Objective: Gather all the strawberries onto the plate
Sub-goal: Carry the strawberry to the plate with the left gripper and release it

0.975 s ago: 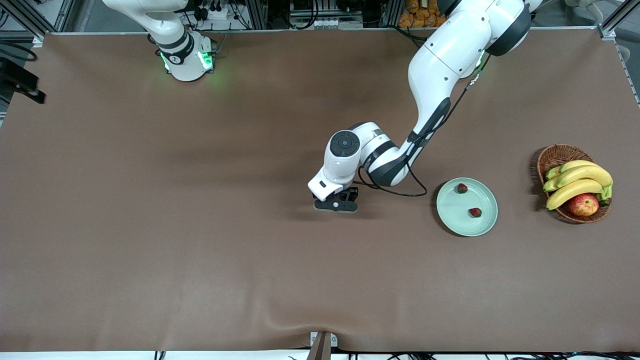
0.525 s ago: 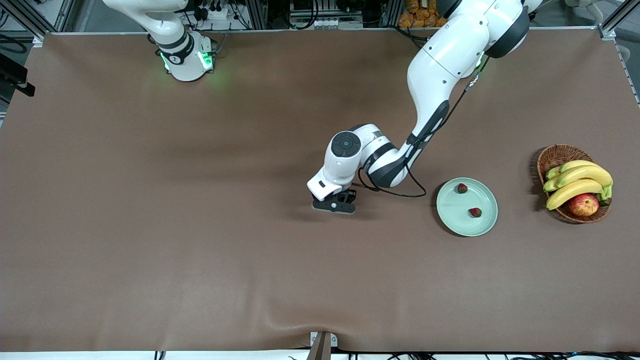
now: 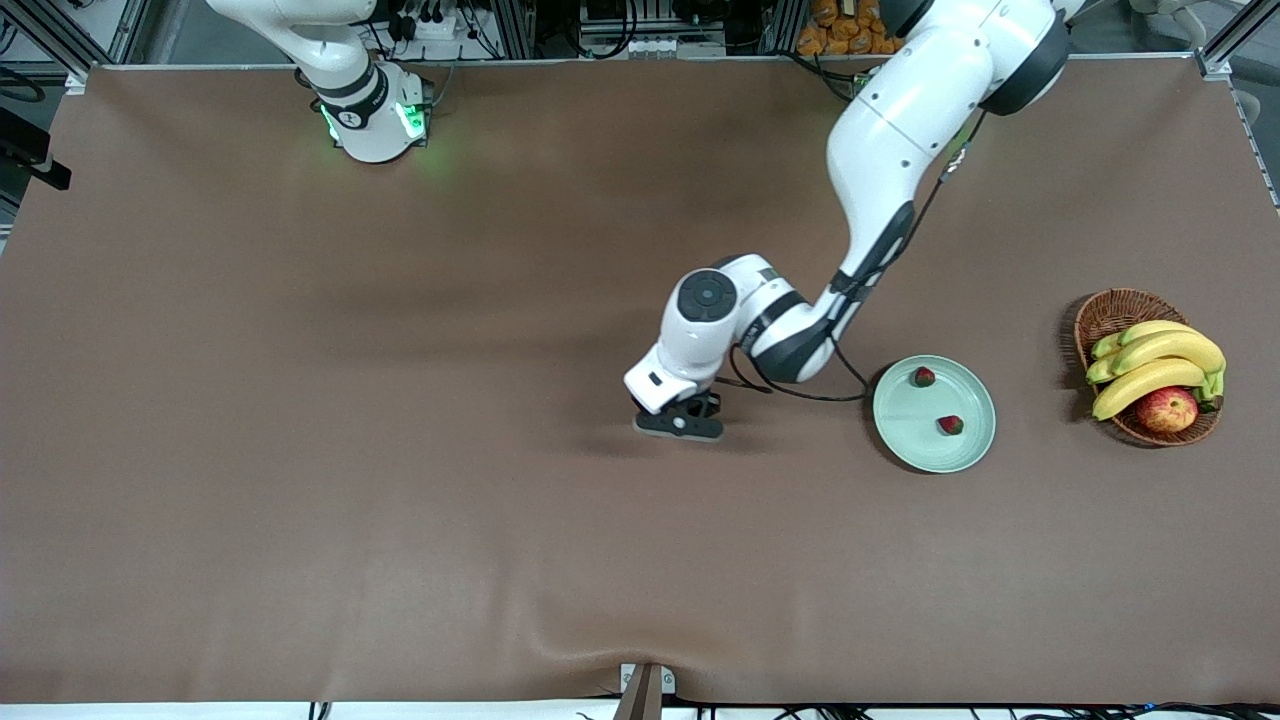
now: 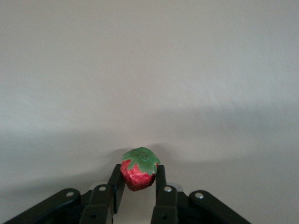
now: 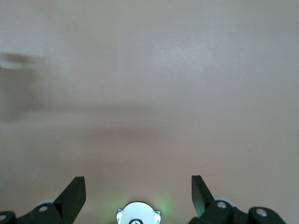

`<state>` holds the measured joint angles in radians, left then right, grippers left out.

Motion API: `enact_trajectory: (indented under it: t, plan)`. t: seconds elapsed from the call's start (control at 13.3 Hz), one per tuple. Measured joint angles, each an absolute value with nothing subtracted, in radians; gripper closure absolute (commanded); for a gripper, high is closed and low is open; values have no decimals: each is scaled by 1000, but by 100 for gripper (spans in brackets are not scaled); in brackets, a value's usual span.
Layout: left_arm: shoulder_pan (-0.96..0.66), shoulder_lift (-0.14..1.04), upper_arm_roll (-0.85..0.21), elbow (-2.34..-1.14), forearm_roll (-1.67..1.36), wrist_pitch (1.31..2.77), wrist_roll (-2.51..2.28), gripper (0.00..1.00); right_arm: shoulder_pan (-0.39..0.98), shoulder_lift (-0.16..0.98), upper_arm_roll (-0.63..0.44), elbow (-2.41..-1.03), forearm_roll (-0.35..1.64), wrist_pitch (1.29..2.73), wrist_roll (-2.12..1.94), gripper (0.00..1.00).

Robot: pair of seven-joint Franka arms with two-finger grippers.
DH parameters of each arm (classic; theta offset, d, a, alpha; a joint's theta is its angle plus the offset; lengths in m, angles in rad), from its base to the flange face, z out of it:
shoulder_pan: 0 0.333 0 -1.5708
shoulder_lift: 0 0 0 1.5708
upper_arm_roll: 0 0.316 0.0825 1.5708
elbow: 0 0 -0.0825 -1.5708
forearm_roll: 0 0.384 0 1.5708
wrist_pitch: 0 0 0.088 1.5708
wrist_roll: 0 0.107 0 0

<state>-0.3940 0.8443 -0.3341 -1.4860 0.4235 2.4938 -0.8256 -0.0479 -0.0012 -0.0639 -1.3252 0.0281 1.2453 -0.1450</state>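
The strawberry, now low over the table beside the plate, will leave my left gripper near the middle of the mint-green plate (image 3: 919, 416), beside the strawberry closer to the basket.
My left gripper (image 3: 680, 422) is low over the middle of the brown table, beside the plate toward the right arm's end. In the left wrist view it (image 4: 138, 173) is shut on a small red strawberry (image 4: 138, 170) with a green cap. That berry is hidden under the hand in the front view. The pale mint-green plate (image 3: 905, 420) holds two more strawberries, one (image 3: 924, 377) farther from the front camera and one (image 3: 950, 425) nearer. My right gripper (image 5: 138, 181) is open and empty above its own base, at the left edge of the front view; that arm waits.
A brown wicker basket (image 3: 1112, 311) with bananas (image 3: 1150, 365) and a red-yellow apple (image 3: 1167, 409) stands at the left arm's end, next to the plate. The right arm's base (image 3: 372, 120) with a green light is at the table's edge farthest from the front camera.
My left arm has shifted a little toward the plate, with the gripper still shut on the strawberry. The plate and its two berries have not moved, and the right arm has shifted a little.
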Motion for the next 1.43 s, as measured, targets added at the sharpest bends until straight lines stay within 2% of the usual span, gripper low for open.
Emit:
enact_trajectory:
  t: [0.15, 0.3, 0.53, 0.67, 0.9, 0.97, 1.05, 1.12, 1.2, 1.43]
  plan:
    - [-310, 766, -348, -1555, 424, 2491, -823, 100, -48, -1, -64, -1325, 28, 1228, -137, 0]
    - [-211, 660, -367, -1675, 425, 2489, -820, 100, -48, 0, -62, -1333, 28, 1230, -104, 0]
    - [-73, 523, -402, -1844, 425, 2485, -816, 100, -48, 7, -59, -1391, 28, 1349, -89, 0]
    - [-14, 481, -409, -1903, 426, 2432, -804, 100, -44, 12, -54, -1436, 28, 1429, -86, 0]
    - [84, 471, -409, -1926, 426, 2329, -740, 100, -37, 19, -50, -1490, 28, 1493, -84, 0]
    - [120, 474, -408, -1934, 426, 2323, -724, 90, -33, 22, -50, -1495, 28, 1499, -84, 0]
    - [153, 481, -408, -1941, 426, 2322, -709, 74, -28, 22, -49, -1496, 28, 1503, -83, 0]
    - [179, 491, -408, -1944, 426, 2322, -700, 5, -24, 22, -49, -1496, 28, 1505, -83, 0]
    - [193, 501, -409, -1944, 426, 2323, -695, 0, -22, 22, -49, -1496, 28, 1506, -83, 0]
    - [202, 501, -412, -1934, 426, 2324, -693, 0, -22, 22, -49, -1496, 28, 1507, -83, 0]
